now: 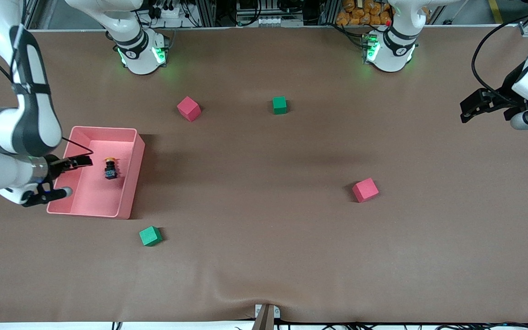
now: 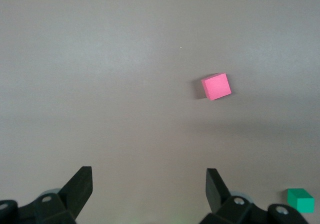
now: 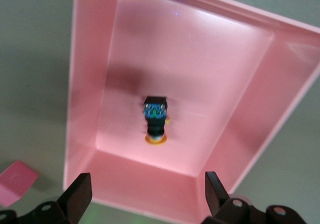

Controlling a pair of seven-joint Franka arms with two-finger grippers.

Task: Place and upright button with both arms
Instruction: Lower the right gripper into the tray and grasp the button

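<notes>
My right gripper will close on the black middle (image 1: 110, 165) (image 3: 155, 127) of the button, between its orange cap and its blue block end.
The button (image 1: 110, 168) lies on its side on the floor of a pink bin (image 1: 132, 183), its orange cap pointing away from the front camera. My right gripper (image 1: 65, 178) hangs open over the bin's wall at the right arm's end of the table, a short way from the button and not touching it. The right wrist view shows the button (image 3: 156, 120) in the bin (image 3: 240, 108) ahead of the open right gripper (image 3: 147, 189), with nothing between its fingers. My left gripper (image 1: 468, 110) waits open and empty in the air over the left arm's end of the table; the left wrist view shows this left gripper (image 2: 148, 186) over bare table.
Loose foam cubes lie on the brown table: a red cube (image 1: 188, 108) and a green cube (image 1: 279, 105) nearer the robots' bases, a red cube (image 1: 365, 189) toward the left arm's end, and a green cube (image 1: 150, 236) just nearer the front camera than the bin.
</notes>
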